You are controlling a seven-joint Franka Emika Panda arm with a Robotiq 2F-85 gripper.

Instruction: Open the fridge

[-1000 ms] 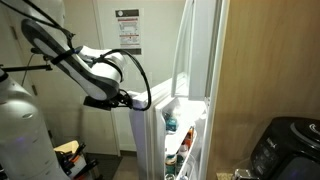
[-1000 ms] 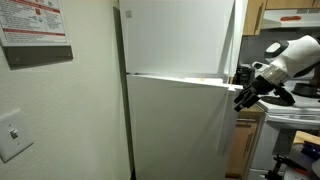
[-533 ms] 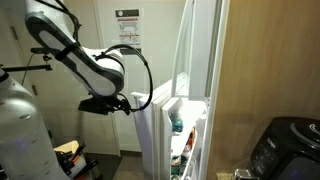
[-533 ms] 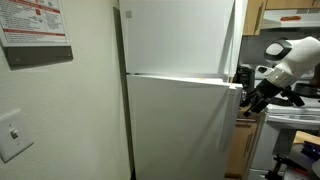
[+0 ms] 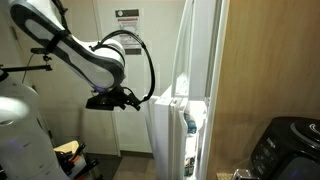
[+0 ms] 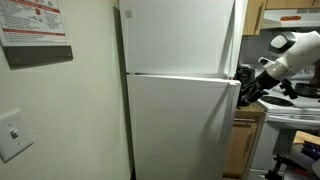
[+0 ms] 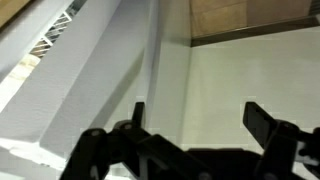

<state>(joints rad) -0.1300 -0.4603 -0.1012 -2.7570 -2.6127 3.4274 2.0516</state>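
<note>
The free edge (image 5: pixel 177 112) of the ajar lower door is outside the gripper's open fingers, so the robot should move in next to the door's handle; the door will swing shut before the fingers close.
The fridge is tall and glossy white. Its lower door (image 5: pixel 166 135) stands ajar, and a narrow gap shows inner shelves with bottles (image 5: pixel 190 125). In an exterior view the lower door (image 6: pixel 180 130) looks almost flush under the short upper door (image 6: pixel 180 35). My gripper (image 5: pixel 133 101) is open and empty, a short way off the door's free edge and not touching it. It also shows beside that edge in an exterior view (image 6: pixel 243 92). In the wrist view the open fingers (image 7: pixel 195 112) frame the pale wall with nothing between them.
A flat white room door and a white wall with a paper notice (image 5: pixel 127 30) stand behind my arm. A wooden panel (image 5: pixel 265 60) and a black appliance (image 5: pixel 285 145) are beside the fridge. A wall with a notice (image 6: pixel 35 30) and a light switch (image 6: pixel 14 135) flanks the fridge's hinge side.
The lower door has swung back toward the fridge, so the gap is narrower. My gripper is still near the door's edge and is clear of it.
</note>
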